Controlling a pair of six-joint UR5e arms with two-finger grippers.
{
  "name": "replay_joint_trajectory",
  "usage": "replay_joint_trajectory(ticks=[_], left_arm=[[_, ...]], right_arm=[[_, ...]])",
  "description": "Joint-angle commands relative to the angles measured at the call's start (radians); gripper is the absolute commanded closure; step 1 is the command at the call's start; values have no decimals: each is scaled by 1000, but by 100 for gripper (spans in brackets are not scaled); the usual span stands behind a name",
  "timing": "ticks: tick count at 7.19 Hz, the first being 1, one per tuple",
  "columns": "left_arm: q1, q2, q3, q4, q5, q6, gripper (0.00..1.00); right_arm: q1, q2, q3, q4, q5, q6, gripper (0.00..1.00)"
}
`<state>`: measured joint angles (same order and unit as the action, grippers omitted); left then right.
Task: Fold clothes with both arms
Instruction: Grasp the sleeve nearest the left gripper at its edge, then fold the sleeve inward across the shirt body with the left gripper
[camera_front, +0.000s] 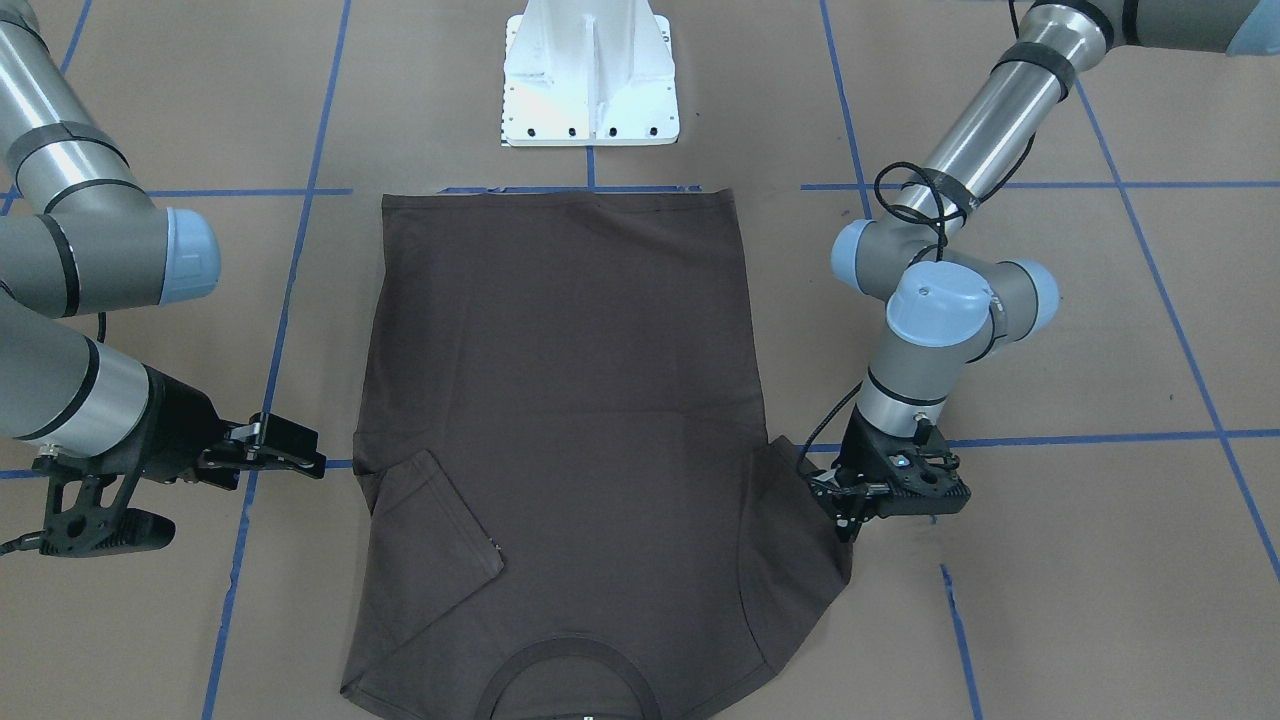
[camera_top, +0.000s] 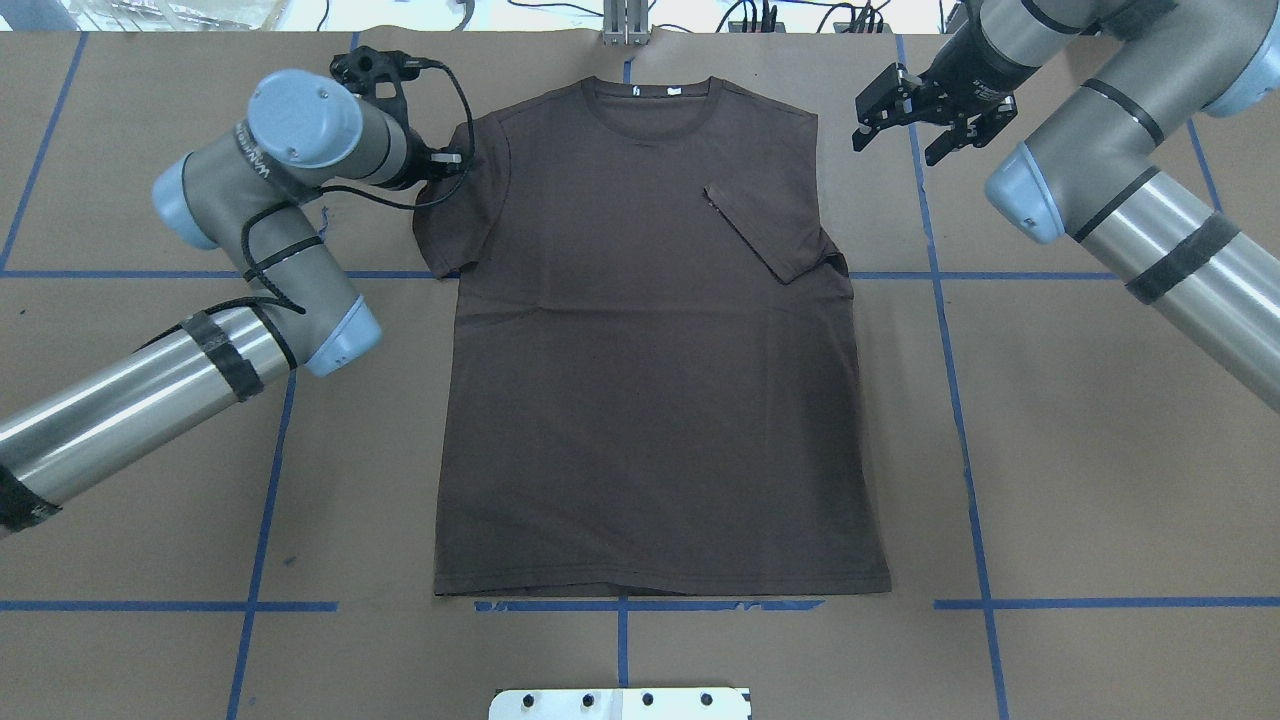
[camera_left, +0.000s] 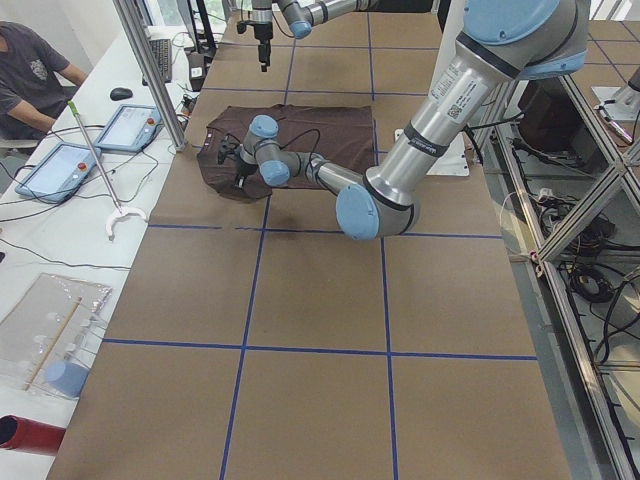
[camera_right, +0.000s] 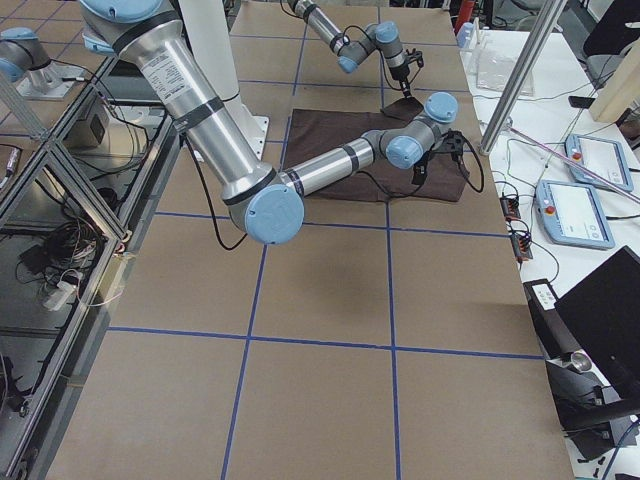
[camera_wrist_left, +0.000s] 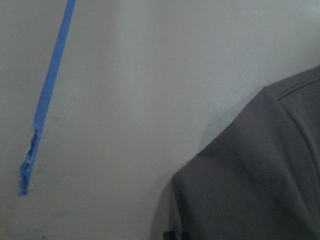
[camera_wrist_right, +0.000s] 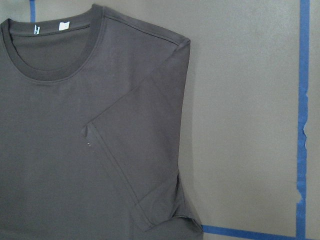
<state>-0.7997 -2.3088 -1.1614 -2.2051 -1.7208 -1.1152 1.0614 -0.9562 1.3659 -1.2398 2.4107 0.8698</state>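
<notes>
Next, my left gripper releases the spread sleeve's edge on the T-shirt's chest (camera_front: 620, 486), just across from the folded sleeve's tip.
The dark grey-brown T-shirt (camera_top: 650, 380) lies flat on the brown table, its collar (camera_top: 655, 95) at the far side from the robot's base. One short sleeve (camera_top: 765, 230) is folded in over the chest, and the right wrist view shows that sleeve (camera_wrist_right: 140, 140) too. My right gripper (camera_top: 902, 125) hovers open beside that shoulder, clear of the cloth. On the other side, the sleeve (camera_front: 800, 530) still lies spread out. My left gripper (camera_front: 847, 512) is down at its outer edge, fingers close together on the cloth. The left wrist view shows only the sleeve's edge (camera_wrist_left: 260, 175).
The white pedestal base (camera_front: 590, 80) stands just behind the shirt's hem. Blue tape lines (camera_top: 950, 330) grid the table. A person (camera_left: 30, 70) sits at a side desk with tablets (camera_left: 125, 125), past a metal post (camera_left: 150, 70).
</notes>
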Motion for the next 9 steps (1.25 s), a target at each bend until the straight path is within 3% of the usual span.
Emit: replay_joint_trajectory(ticks=[1,3,9], left_arm=[[2,-125,23,67,0,-102,100],[71,-184,109,53,6,-217,100],[154,-212,149,15,13,-330,100]], right_arm=[[0,-3,5,-1,-15,0,0],[0,-3,2,0,-22,0,0],[3,-3,-7,0,-30,-25,0]])
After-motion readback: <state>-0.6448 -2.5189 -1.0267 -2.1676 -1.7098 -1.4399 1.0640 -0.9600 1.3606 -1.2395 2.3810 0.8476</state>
